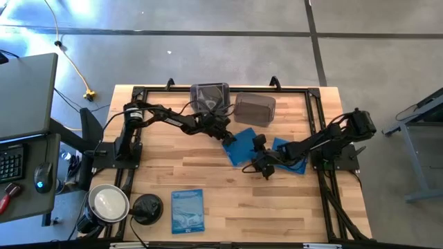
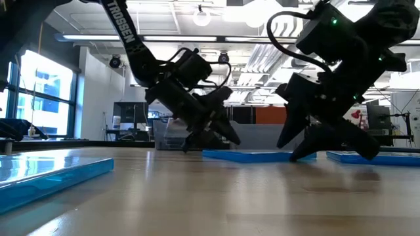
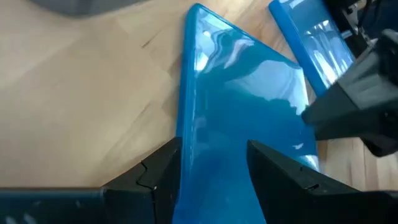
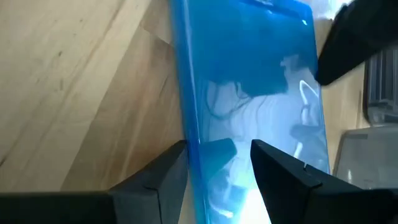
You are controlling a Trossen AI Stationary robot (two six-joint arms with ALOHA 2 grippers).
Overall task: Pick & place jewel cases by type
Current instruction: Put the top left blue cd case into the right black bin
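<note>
My right gripper should close and pinch the case's near edge [image 2: 259, 158] before lifting the middle blue case, because it lies flat with a finger over its top.
A dark blue jewel case [image 1: 243, 146] lies flat mid-table, with both grippers at it. My left gripper [image 1: 227, 136] is at its far-left corner and my right gripper [image 1: 263, 166] at its near-right corner, each narrowed onto an edge. A second blue jewel case [image 1: 291, 153] lies just to the right, under the right arm. The paler printed blue case [image 1: 187, 209] lies flat near the near edge. The black or clear cases cannot be made out on the table. My left gripper [image 3: 214, 168] has the blue case's edge [image 3: 189, 124] between its fingers: one finger [image 3: 163, 174] beside the side edge, the other [image 3: 277, 177] over the top face. It comes slanting down from the table's left, along that edge. The case lies flat on the table [image 2: 256, 156]. My right gripper [image 4: 217, 168] has the opposite end of the same case the same way. One finger [image 4: 165, 177] is beside the side edge [image 4: 191, 118] and the other [image 4: 280, 177] is over the top face. It slants down from the table's right, fingers along the edge.
Two smoky tubs [image 1: 210, 97] [image 1: 254, 108] stand at the far edge behind the case. A round black object [image 1: 147, 207] and a white-lined bowl [image 1: 109, 203] sit at the near-left corner. Bare wood [image 1: 277, 207] lies toward the near right.
</note>
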